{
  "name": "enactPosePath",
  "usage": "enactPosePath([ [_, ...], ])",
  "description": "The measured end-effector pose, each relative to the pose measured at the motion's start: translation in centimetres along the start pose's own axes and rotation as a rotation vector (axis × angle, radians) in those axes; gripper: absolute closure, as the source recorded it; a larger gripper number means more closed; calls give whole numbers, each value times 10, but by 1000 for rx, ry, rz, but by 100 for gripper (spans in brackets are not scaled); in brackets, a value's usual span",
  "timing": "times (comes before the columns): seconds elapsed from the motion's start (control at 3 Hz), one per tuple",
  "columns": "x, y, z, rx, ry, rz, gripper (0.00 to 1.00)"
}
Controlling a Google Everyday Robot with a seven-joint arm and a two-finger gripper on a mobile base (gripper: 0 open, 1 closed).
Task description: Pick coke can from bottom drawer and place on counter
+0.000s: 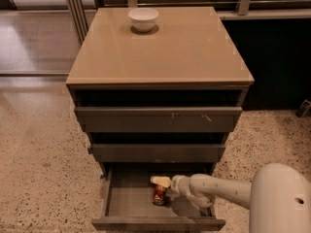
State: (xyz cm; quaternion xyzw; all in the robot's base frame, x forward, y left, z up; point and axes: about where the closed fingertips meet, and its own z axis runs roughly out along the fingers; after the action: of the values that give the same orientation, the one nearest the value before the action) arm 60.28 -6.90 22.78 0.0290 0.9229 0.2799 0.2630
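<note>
Next, I move my gripper lower to the coke can's middle [159,194], below its top, and close it there inside the open bottom drawer.
The coke can [159,196] stands in the open bottom drawer [127,203], near the middle of its grey floor. It is small and red-orange. My gripper [162,182] reaches into the drawer from the right on a white arm and sits right over the top of the can, touching or almost touching it. The can's top is hidden by the gripper. The tan counter [165,52] is the top of the cabinet, well above the drawer.
A white bowl [143,19] sits at the back of the counter. The two upper drawers [158,119] are closed above the bottom one. Speckled floor [43,178] lies left and right. A dark wall panel [277,62] stands to the right.
</note>
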Motion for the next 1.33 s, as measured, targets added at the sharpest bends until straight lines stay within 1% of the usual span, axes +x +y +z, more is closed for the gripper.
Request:
enactPosePath([
  [0.33, 1, 8, 25, -15, 31, -9, 0],
  [0.67, 9, 15, 46, -22, 79, -23, 0],
  [1.0, 22, 17, 65, -5, 137, -48, 0],
  [1.33, 34, 8, 75, 26, 171, -41, 0],
])
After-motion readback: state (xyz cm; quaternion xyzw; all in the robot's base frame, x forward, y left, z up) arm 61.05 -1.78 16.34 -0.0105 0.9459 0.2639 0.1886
